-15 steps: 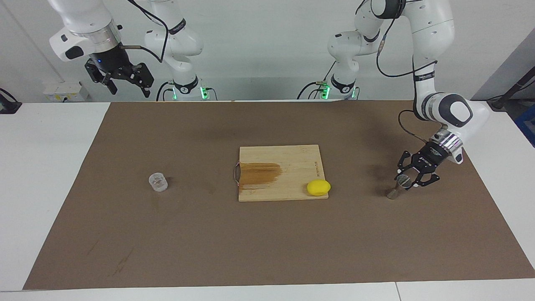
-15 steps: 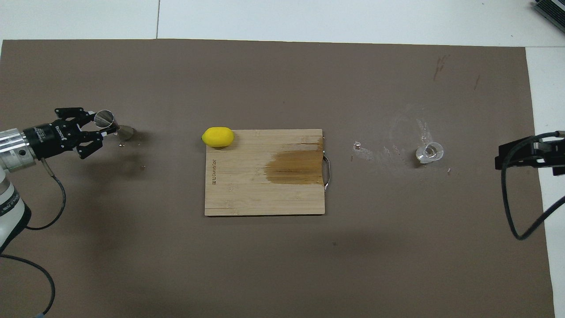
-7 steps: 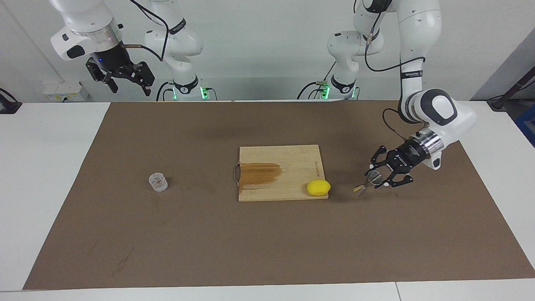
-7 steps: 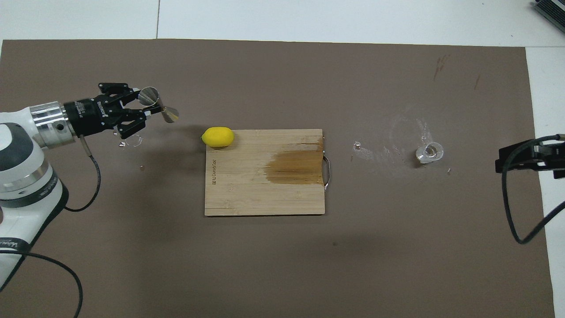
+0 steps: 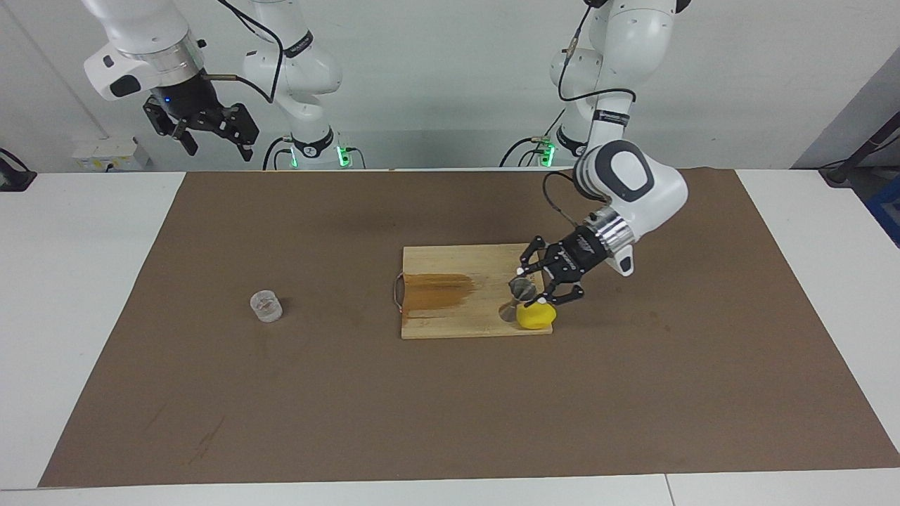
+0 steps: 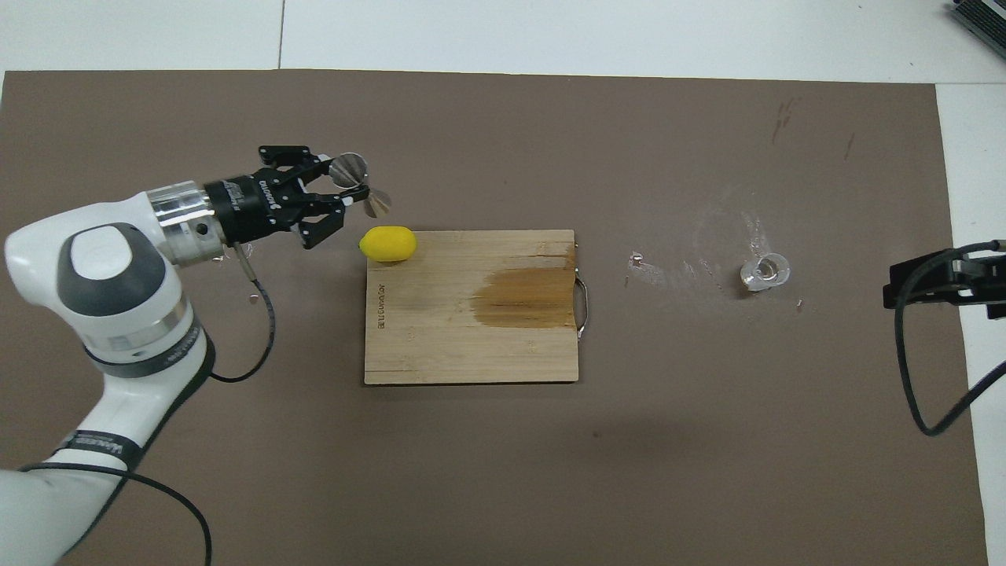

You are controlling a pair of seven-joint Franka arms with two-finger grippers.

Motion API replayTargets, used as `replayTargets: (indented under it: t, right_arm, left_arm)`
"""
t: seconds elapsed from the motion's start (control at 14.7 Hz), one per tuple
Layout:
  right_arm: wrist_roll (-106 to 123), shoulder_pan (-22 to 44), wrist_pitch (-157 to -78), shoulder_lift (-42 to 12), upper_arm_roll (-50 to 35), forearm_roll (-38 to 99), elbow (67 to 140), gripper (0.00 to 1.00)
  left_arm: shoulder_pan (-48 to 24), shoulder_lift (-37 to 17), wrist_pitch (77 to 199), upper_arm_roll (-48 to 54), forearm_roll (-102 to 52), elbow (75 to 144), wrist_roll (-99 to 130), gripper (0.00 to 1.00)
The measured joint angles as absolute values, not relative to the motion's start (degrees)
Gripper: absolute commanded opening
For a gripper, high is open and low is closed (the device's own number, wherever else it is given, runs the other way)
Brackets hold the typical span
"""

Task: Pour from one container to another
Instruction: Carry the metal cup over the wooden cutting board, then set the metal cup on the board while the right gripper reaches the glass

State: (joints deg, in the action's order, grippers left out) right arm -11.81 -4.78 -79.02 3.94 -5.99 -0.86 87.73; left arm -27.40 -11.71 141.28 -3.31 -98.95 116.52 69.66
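Observation:
Next, I release the silver metal jigger from my left gripper, upright on the dark wet stain of the cutting board (image 6: 530, 302).
My left gripper (image 5: 527, 290) (image 6: 348, 191) is shut on the silver metal jigger (image 5: 515, 298) (image 6: 363, 187). It holds the jigger tilted in the air, over the lemon's corner of the cutting board. The small clear glass cup (image 5: 266, 306) (image 6: 765, 272) stands upright on the brown mat toward the right arm's end of the table, with nothing touching it. My right gripper (image 5: 209, 132) is open and empty, raised high above its end of the table, where the arm waits. In the overhead view only its edge (image 6: 939, 283) shows.
A wooden cutting board (image 5: 492, 263) (image 6: 471, 346) with a dark wet stain lies mid-table. A yellow lemon (image 5: 537, 316) (image 6: 387, 244) sits on its corner, just under the jigger. Wet splashes (image 6: 660, 267) mark the mat between board and cup.
My left gripper has lifted the jigger off the mat at the left arm's end. It has carried it toward the table's middle, to the lemon. The right arm has barely moved.

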Motion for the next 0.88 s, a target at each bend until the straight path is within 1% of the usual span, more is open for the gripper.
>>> replayTargets:
  t: [0.2,0.34,0.61,0.88]
  right_arm:
    - [-17.7,-5.0,-79.3,3.9,-5.9,-0.9,88.4,1.00]
    - [-23.2,-5.6,-80.4,3.9,-5.8,-0.6,89.5,1.00]
    - [-36.1,-8.3,-85.1,2.5,-5.7,4.0,93.7,1.00]
    - [-49.1,-11.9,-89.1,-1.2,-5.6,9.9,96.4,1.00]
  left_arm:
    - [-35.9,-12.1,149.5,-3.3,-102.9,117.1,69.7,0.00]
    - [-39.2,-12.4,151.7,-3.4,-103.5,117.2,69.7,0.00]
    - [-44.1,-13.2,155.4,-3.5,-103.6,117.3,69.7,0.00]
    - [-45.4,-14.0,156.0,-3.6,-103.6,117.4,69.7,0.00]
